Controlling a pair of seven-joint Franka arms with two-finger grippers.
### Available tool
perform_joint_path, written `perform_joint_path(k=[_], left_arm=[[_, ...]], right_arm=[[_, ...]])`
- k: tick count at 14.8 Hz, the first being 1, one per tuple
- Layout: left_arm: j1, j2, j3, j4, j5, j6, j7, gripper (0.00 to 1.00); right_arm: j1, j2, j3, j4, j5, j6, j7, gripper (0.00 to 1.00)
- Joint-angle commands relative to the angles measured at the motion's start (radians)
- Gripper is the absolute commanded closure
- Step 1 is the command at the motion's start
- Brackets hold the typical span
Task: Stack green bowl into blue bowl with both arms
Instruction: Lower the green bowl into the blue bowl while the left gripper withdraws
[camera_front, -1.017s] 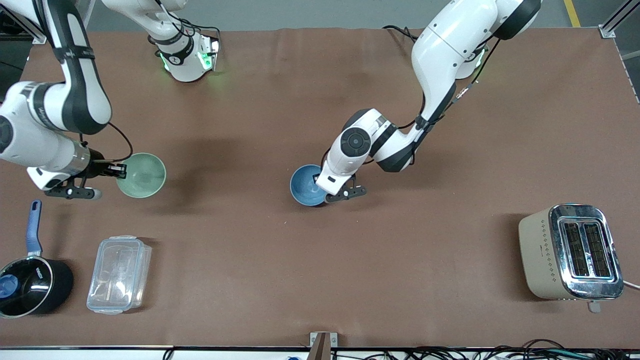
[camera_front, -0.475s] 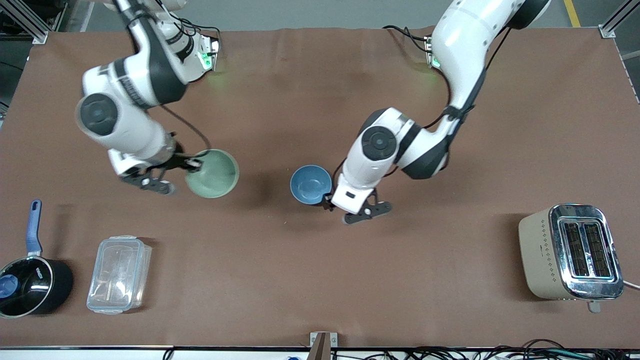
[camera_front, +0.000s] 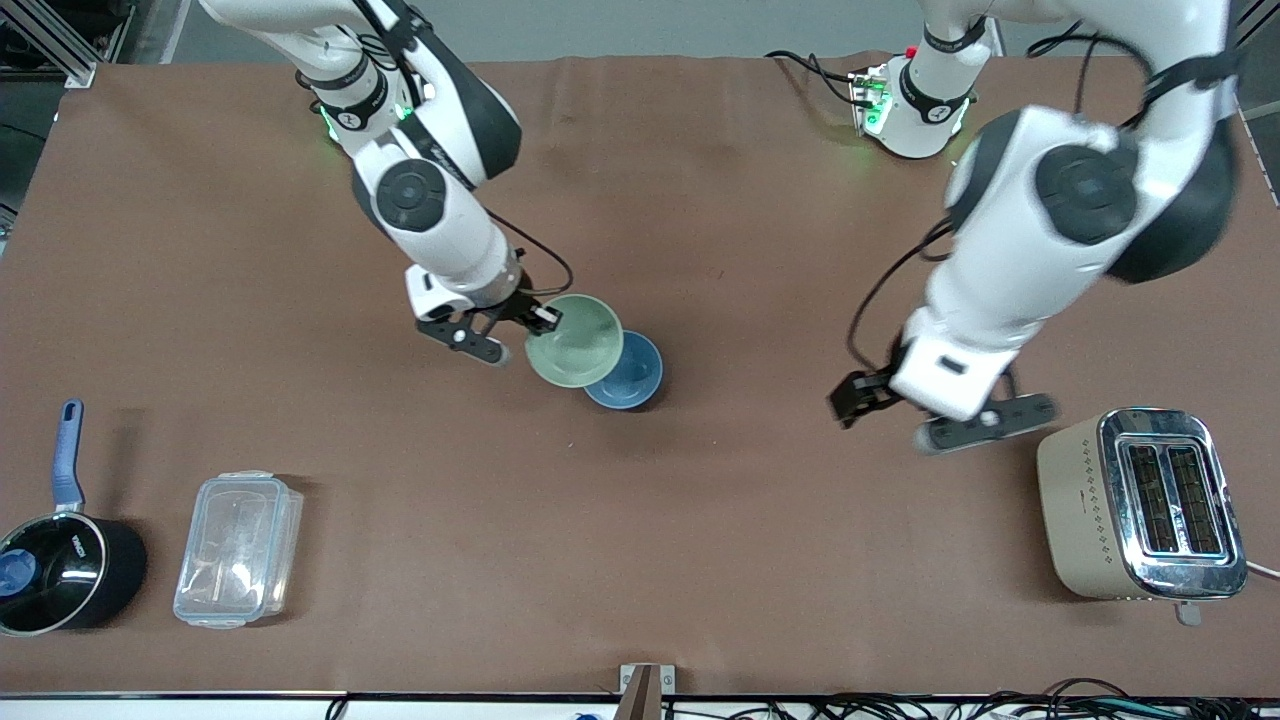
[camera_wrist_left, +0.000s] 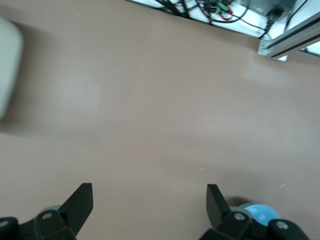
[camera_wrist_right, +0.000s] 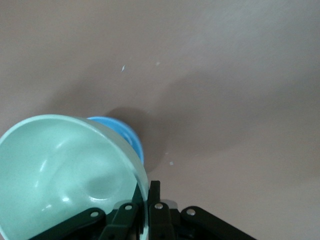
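Note:
My right gripper will release the green bowl nested inside the blue bowl (camera_front: 621, 368) near the middle of the brown table.
The blue bowl (camera_front: 630, 375) sits on the brown table near the middle. My right gripper (camera_front: 538, 321) is shut on the rim of the green bowl (camera_front: 575, 341) and holds it tilted in the air, partly over the blue bowl. In the right wrist view the green bowl (camera_wrist_right: 60, 172) fills the corner beside my gripper (camera_wrist_right: 146, 192), and the blue bowl (camera_wrist_right: 127, 137) shows past its rim. My left gripper (camera_front: 850, 395) is open and empty, up over bare table between the blue bowl and the toaster. In the left wrist view its gripper (camera_wrist_left: 149, 197) has bare table between wide-apart fingers.
A beige and chrome toaster (camera_front: 1140, 505) stands toward the left arm's end. A clear plastic lidded box (camera_front: 238, 548) and a black saucepan with a blue handle (camera_front: 60, 560) stand toward the right arm's end, near the front camera.
My right arm has carried the green bowl from the right arm's end to over the blue bowl. My left gripper has let go of the blue bowl and pulled away toward the toaster.

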Motion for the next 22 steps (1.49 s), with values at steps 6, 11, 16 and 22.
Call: perform_joint_path(k=[6,11,16,22], left_arm=[[0.127,-0.2,0.006,-0.031,0.002,-0.266,0.308,0.0],[0.228,-0.323,0.0,-0.1,-0.017,-0.309,0.502,0.0],[0.23,-0.484,0.008,-0.276,-0.017,-0.307,0.54,0.0],[0.265,-0.496,0.011,-0.302,-0.076,-0.307,0.54,0.0]], right_arm=[[0.094,0.191,0.006,0.056,-0.235,0.129,0.283,1.0],[0.111,0.229,0.006,0.056,-0.283,0.152,0.311,0.99],[0.109,0.246,0.005,0.056,-0.301,0.171,0.311,0.97],[0.082,0.249,0.003,0.057,-0.3,0.174,0.309,0.94]])
